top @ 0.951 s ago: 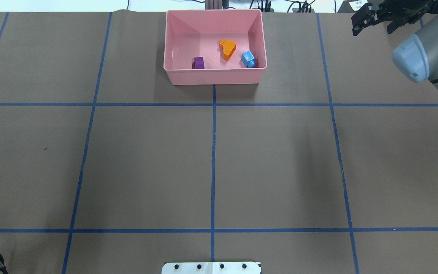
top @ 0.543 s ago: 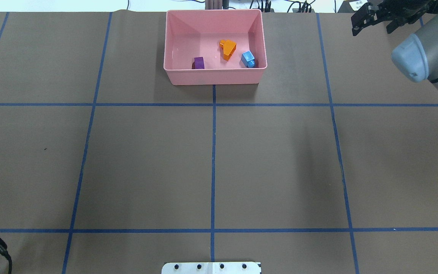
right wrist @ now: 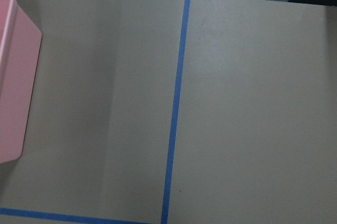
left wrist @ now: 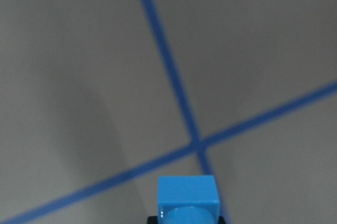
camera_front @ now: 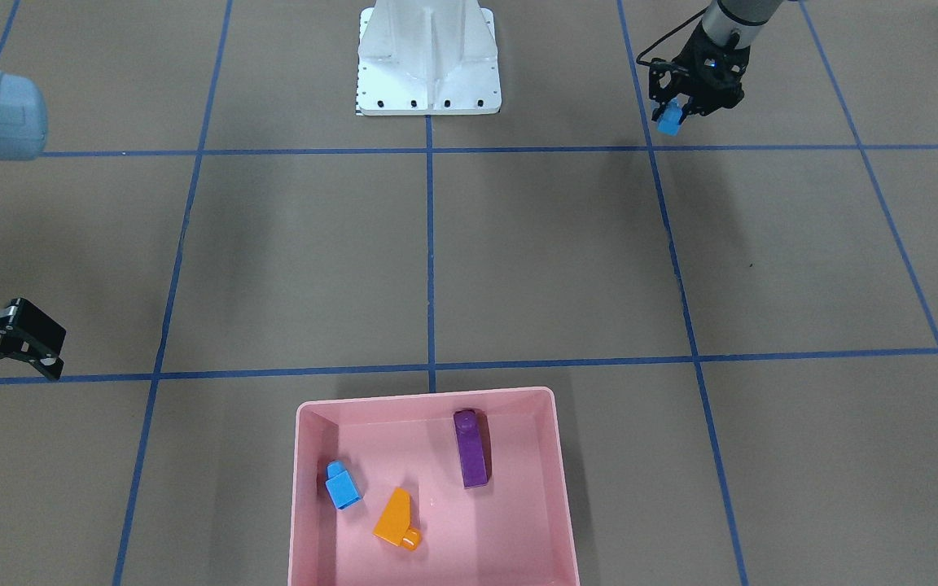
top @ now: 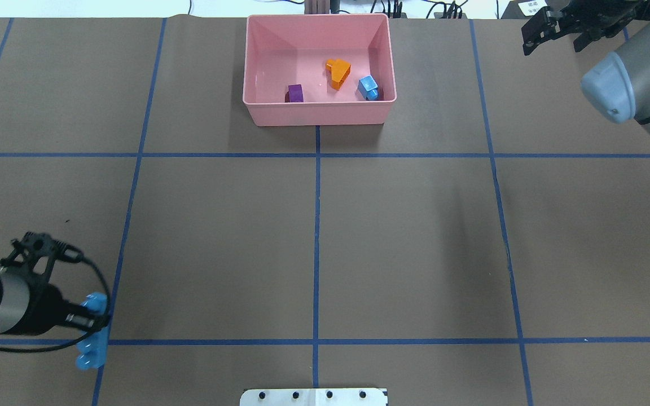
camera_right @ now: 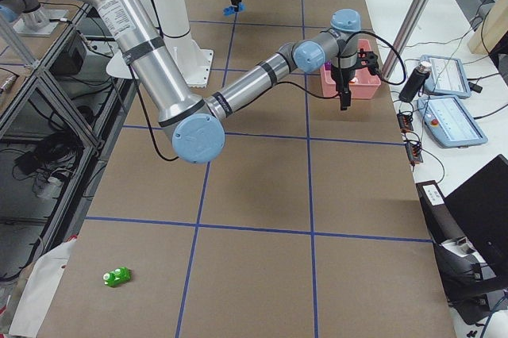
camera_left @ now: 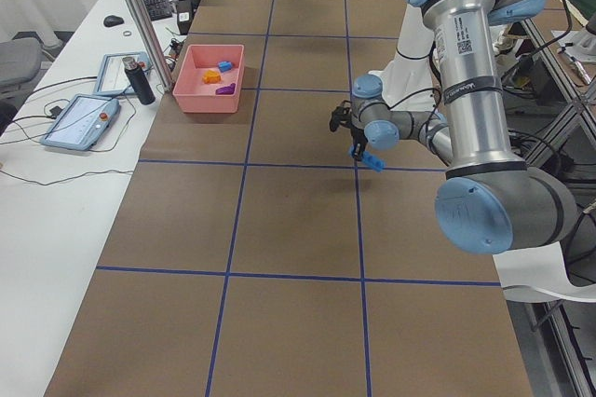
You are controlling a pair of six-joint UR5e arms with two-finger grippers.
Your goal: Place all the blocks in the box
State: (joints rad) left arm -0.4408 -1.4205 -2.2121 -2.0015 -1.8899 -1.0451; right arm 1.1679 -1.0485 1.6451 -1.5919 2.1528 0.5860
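Next, I let go of the long blue block, now held above the near table, with my left gripper between the purple block and the pink box's left side (camera_front: 534, 465).
My left gripper (top: 97, 326) is shut on the long blue four-stud block (top: 88, 354) and holds it above the near left of the table. The block also shows in the front view (camera_front: 668, 124) and the left wrist view (left wrist: 188, 199). The pink box (top: 318, 111) stands at the far middle. In it lie the orange sloped block (top: 338, 72), the small blue block (top: 368, 87) and the purple block (top: 295, 93). The green block (camera_right: 117, 276) lies far off on the table's right end. My right gripper (top: 532, 35) is open and empty, right of the box.
The white metal base (camera_front: 428, 73) stands at the robot's edge of the table. Blue tape lines (top: 316, 237) mark a grid on the brown cover. A bottle (camera_left: 140, 80) and tablets (camera_right: 452, 120) lie on the side table beyond the box.
My left arm has come in from the lower left corner of the overhead view, carrying the long blue block up and to the right. The right arm has barely moved.
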